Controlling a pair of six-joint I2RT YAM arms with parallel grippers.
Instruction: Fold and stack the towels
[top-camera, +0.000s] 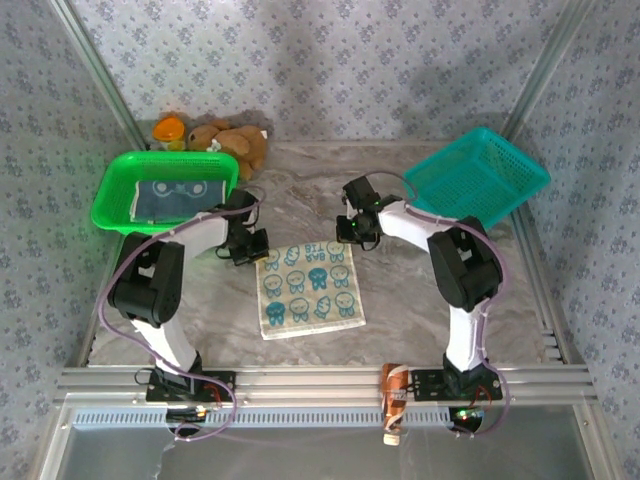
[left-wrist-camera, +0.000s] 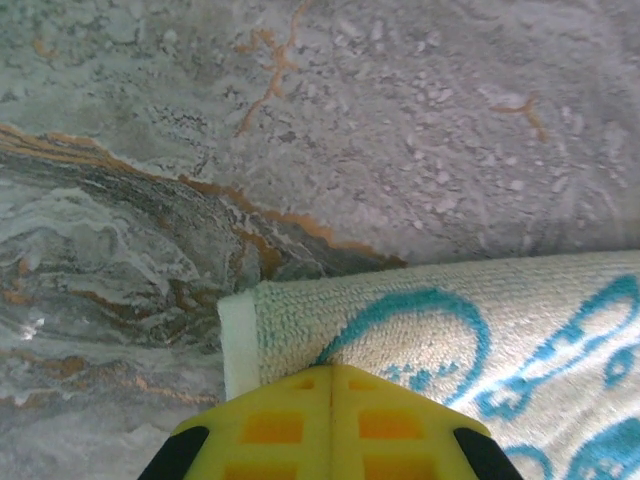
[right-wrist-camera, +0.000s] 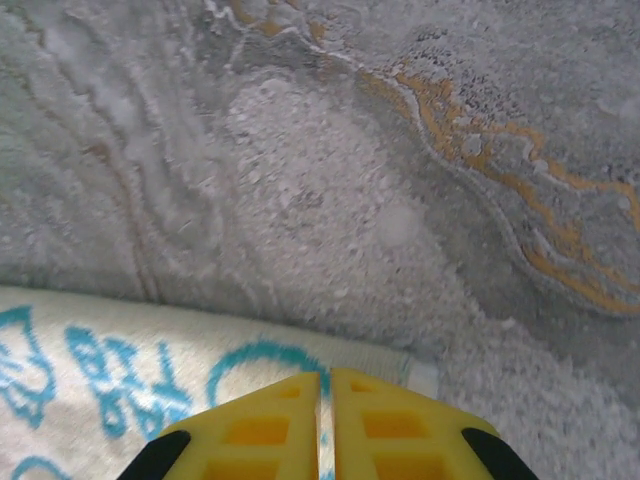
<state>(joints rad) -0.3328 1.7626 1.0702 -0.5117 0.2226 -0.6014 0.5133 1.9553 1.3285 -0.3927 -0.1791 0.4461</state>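
Next, I open my left gripper and pinch the hem itself (left-wrist-camera: 240, 355) before folding, as its shut fingers are on printed cloth, inward of the towel's side hem.
A pale towel (top-camera: 308, 290) printed with blue motifs lies flat on the marble table, in the middle. My left gripper (top-camera: 250, 250) is at its far left corner. In the left wrist view its yellow fingertips (left-wrist-camera: 332, 372) are pressed together on the towel's (left-wrist-camera: 450, 320) printed cloth, inward of the side hem. My right gripper (top-camera: 350, 232) is at the far right corner. Its jaws (right-wrist-camera: 325, 375) show only a thin slit, with nothing held between them. A blue-grey towel (top-camera: 180, 198) lies in the green basket (top-camera: 110, 205).
A teal basket (top-camera: 480, 175) sits tilted at the back right. A brown plush toy (top-camera: 232, 142) and an orange item (top-camera: 170, 130) lie behind the green basket. Metal frame posts and patterned walls close in the table.
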